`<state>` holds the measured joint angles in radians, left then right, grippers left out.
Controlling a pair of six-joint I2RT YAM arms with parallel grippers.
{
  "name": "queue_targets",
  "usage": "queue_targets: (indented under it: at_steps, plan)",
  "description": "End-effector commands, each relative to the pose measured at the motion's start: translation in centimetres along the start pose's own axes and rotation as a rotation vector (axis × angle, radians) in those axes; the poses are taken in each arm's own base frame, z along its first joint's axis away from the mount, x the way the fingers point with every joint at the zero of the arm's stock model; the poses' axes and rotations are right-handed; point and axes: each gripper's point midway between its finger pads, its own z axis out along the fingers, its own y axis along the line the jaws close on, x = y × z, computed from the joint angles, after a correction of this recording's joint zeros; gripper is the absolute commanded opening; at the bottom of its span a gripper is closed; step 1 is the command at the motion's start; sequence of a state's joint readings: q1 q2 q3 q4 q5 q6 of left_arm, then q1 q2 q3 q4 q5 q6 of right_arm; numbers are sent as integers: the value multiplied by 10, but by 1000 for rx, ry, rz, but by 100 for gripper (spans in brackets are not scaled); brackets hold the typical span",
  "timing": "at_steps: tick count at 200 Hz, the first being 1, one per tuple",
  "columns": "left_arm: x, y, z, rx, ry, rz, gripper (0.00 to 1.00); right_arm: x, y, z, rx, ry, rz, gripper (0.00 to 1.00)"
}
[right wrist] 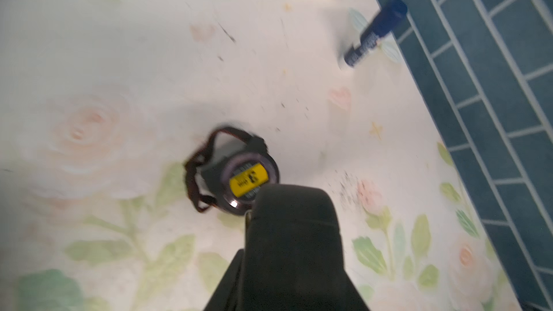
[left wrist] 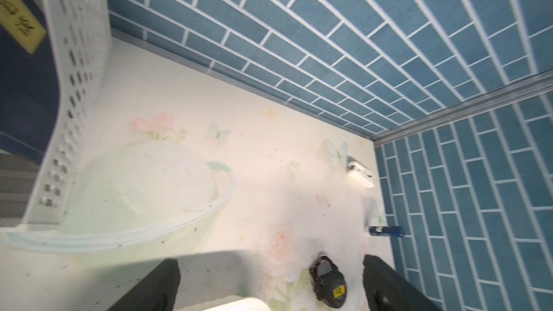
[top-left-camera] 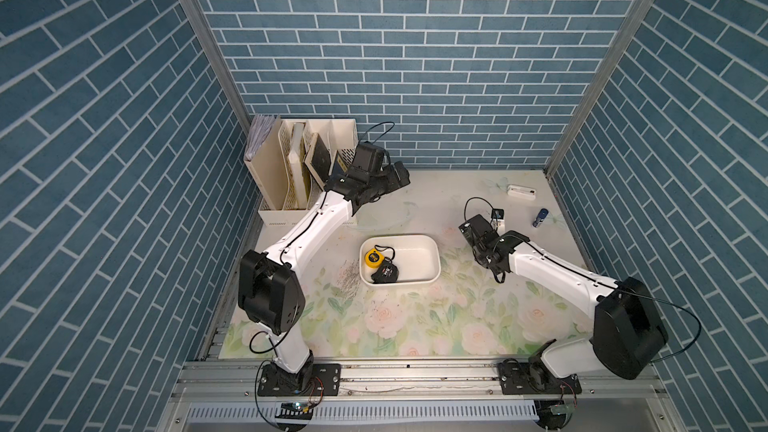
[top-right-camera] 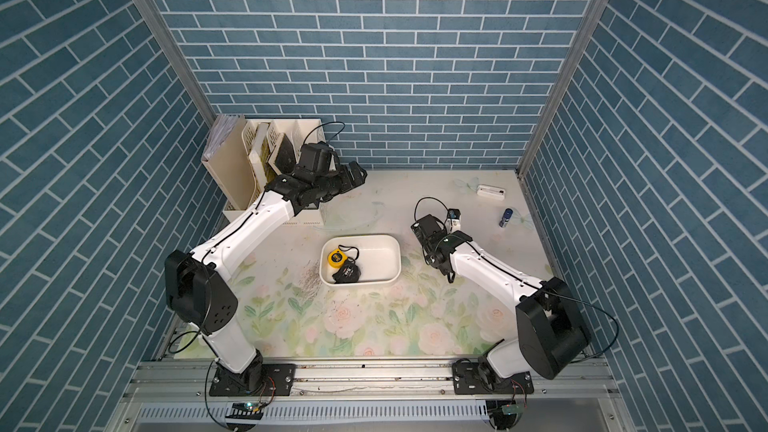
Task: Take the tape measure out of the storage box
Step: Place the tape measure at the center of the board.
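Note:
Next, I let go of the black tape measure in my right gripper on the table [top-left-camera: 485, 279] in front of the dark grey tape measure.
The white storage box [top-left-camera: 432, 261] [top-right-camera: 395, 261] sits mid-table in both top views. Inside it lie a yellow tape measure [top-left-camera: 372, 256] [top-right-camera: 336, 257] and a black one [top-left-camera: 386, 274] [top-right-camera: 348, 273]. A third, dark grey tape measure [right wrist: 239, 175] with a yellow label and a strap is outside the box, to its right. My right gripper [right wrist: 269, 201] [top-left-camera: 496, 224] holds another tape measure above the table, which hides part of the one lying there. The left wrist view shows it too [left wrist: 329, 282]. My left gripper [left wrist: 272, 282] [top-left-camera: 401, 174] hangs open and empty by the back wall.
A cream slotted file organizer [top-left-camera: 299, 168] with books stands at the back left, close behind my left arm. A small white device [top-left-camera: 520, 192] and a blue tube [top-left-camera: 540, 216] lie at the back right. Dark specks [top-left-camera: 349, 280] are scattered left of the box.

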<state>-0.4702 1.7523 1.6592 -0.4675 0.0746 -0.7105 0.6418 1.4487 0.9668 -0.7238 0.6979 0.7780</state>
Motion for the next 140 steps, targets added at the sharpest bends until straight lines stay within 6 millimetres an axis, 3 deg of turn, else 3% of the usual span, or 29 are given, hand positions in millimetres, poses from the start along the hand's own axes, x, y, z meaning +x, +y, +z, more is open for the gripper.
queue_targets:
  at_steps: [1, 27, 74, 140]
  plan:
    - [32, 40, 19, -168, 95, 114, 100, 32, -37, -1, 155, 82, 30, 0]
    - [55, 49, 22, -236, 141, 177, 100, 62, -44, 3, 171, 171, 31, 0]
    - [77, 60, 13, -347, 171, 276, 100, 91, -26, 23, 160, 280, -30, 0]
    - [72, 62, 3, -382, 137, 294, 100, 79, 9, 37, 84, 270, -64, 0]
